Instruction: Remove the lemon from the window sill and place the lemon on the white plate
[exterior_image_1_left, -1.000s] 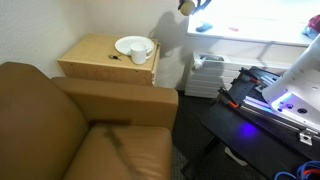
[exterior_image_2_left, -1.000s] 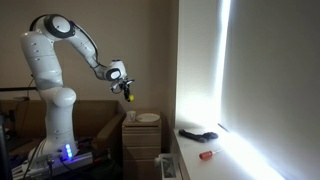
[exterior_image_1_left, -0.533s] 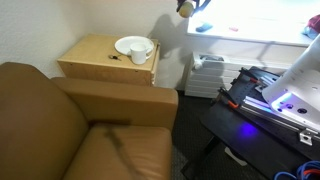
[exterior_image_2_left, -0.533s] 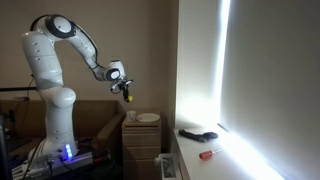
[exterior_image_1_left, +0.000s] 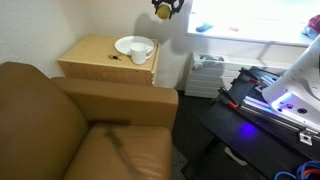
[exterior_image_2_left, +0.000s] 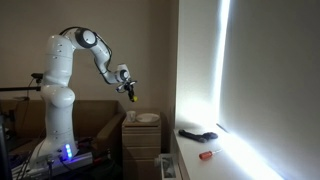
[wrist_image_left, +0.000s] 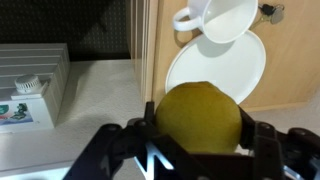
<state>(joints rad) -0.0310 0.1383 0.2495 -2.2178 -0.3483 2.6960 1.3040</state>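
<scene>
My gripper needs to let go of the lemon near the middle of the white plate (exterior_image_1_left: 135, 41) (wrist_image_left: 207, 71), just behind the white cup.
My gripper (wrist_image_left: 200, 135) is shut on the yellow lemon (wrist_image_left: 200, 118) and holds it in the air. In both exterior views the gripper (exterior_image_1_left: 163, 8) (exterior_image_2_left: 132, 92) hangs above the wooden side table, a little to the window side of the white plate (exterior_image_1_left: 129, 44) (exterior_image_2_left: 148, 118). In the wrist view the white plate (wrist_image_left: 215, 65) lies just beyond the lemon, with a white cup (wrist_image_left: 220, 18) on the table just past its far edge. The bright window sill (exterior_image_1_left: 250, 30) (exterior_image_2_left: 225, 150) lies off to the side.
The wooden side table (exterior_image_1_left: 95, 55) stands between a brown armchair (exterior_image_1_left: 70, 130) and a white slatted radiator (exterior_image_1_left: 205, 75). A black object (exterior_image_2_left: 197, 134) and a red one (exterior_image_2_left: 205, 155) lie on the sill. The robot base glows blue (exterior_image_1_left: 275, 100).
The arm has carried the lemon away from the window sill toward the side table and lowered slightly. The gripper stays shut on the lemon.
</scene>
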